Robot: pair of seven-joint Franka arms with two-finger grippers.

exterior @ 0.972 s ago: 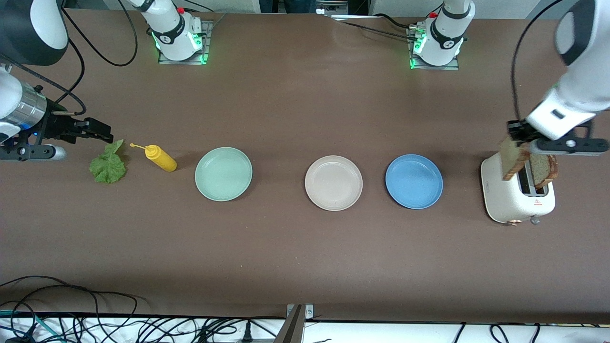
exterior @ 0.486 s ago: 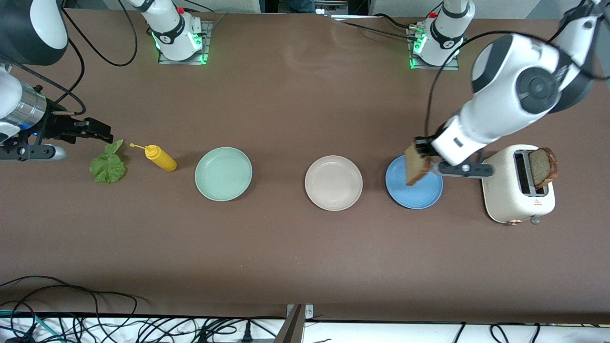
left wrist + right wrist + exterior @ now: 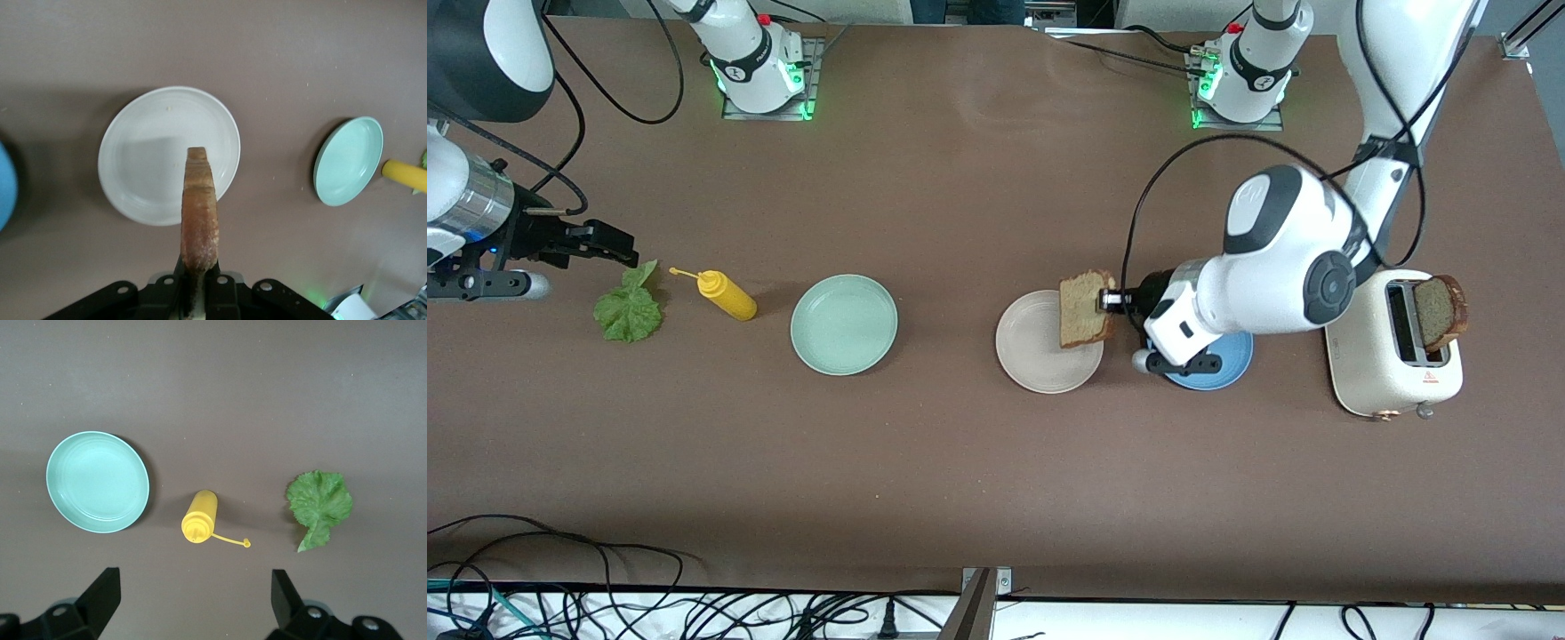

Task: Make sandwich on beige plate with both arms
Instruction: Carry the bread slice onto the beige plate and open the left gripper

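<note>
My left gripper needs to let go of the tan bread slice flat on the middle of the beige plate (image 3: 1043, 343) (image 3: 175, 155).
My left gripper (image 3: 1110, 300) is shut on a tan bread slice (image 3: 1086, 309), held on edge over the rim of the beige plate (image 3: 1033, 352) toward the left arm's end. In the left wrist view the slice (image 3: 199, 220) shows edge-on in the left gripper (image 3: 199, 283), above the beige plate (image 3: 143, 153). A second bread slice (image 3: 1441, 311) stands in the toaster (image 3: 1378, 364). The lettuce leaf (image 3: 630, 308) lies at the right arm's end. My right gripper (image 3: 624, 250) waits open high above the table, nothing between its fingers. Under the right gripper (image 3: 193, 587), the right wrist view shows the lettuce (image 3: 319, 500).
A mint-green plate (image 3: 843, 324) and a yellow squeeze bottle (image 3: 727, 296) lie between the lettuce and the beige plate. A blue plate (image 3: 1223, 372) sits between the beige plate and the toaster, partly covered by my left arm. Cables hang along the table's near edge.
My left arm has carried the bread slice from the toaster, across the blue plate, to over the beige plate. The right arm has not moved.
</note>
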